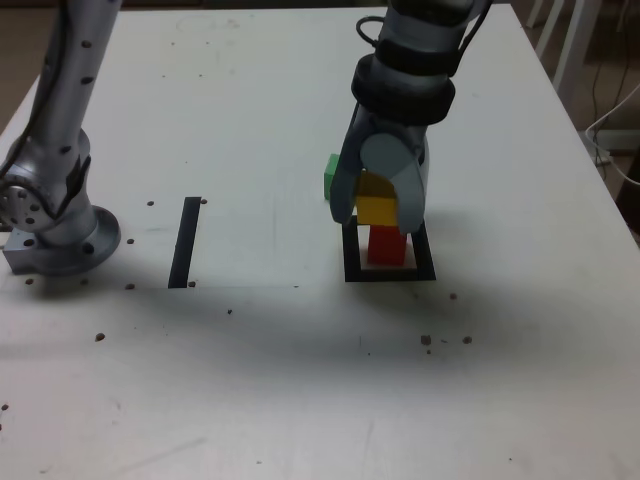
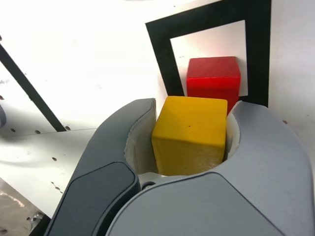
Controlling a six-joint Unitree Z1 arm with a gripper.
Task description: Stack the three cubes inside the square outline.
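Observation:
Next, my gripper releases the yellow cube on top of the red cube (image 1: 390,214) (image 2: 213,93), inside the black square outline. The yellow cube now hangs just above it.
The red cube (image 1: 386,245) (image 2: 213,76) stands inside the black square outline (image 1: 352,262) (image 2: 162,54). My gripper (image 1: 378,212) (image 2: 189,132) is shut on the yellow cube (image 1: 378,208) (image 2: 189,133), which hangs just above the red cube, close over its top; I cannot tell whether they touch. The green cube (image 1: 329,178) rests on the table behind the gripper, toward the exterior view's left, partly hidden by a finger. It does not show in the wrist view.
A black straight strip (image 1: 185,242) (image 2: 29,88) lies on the white table (image 1: 250,120), left of the outline in the exterior view. The arm's grey base (image 1: 55,215) stands at the exterior view's left edge. Small dark specks dot the tabletop.

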